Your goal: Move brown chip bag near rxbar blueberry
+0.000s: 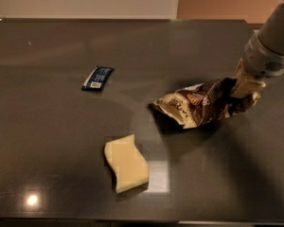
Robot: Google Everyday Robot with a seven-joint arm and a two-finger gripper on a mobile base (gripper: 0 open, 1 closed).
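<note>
The robot's gripper should release the brown chip bag on the bare table point(146, 66) next to the rxbar blueberry, almost touching it.
The brown chip bag point(199, 105) is a crinkled dark-brown bag with cream edges, right of the table's middle. My gripper point(244, 90) comes down from the upper right and is shut on the bag's right end, which is raised a little while its left end rests on the table. The rxbar blueberry point(98, 77) is a small dark-blue wrapper with a white label. It lies flat to the upper left, well apart from the bag.
A pale yellow wavy sponge point(126, 163) lies in front, below and left of the bag. The dark glossy table point(47, 126) has its far edge along a pale wall and its near edge at the bottom.
</note>
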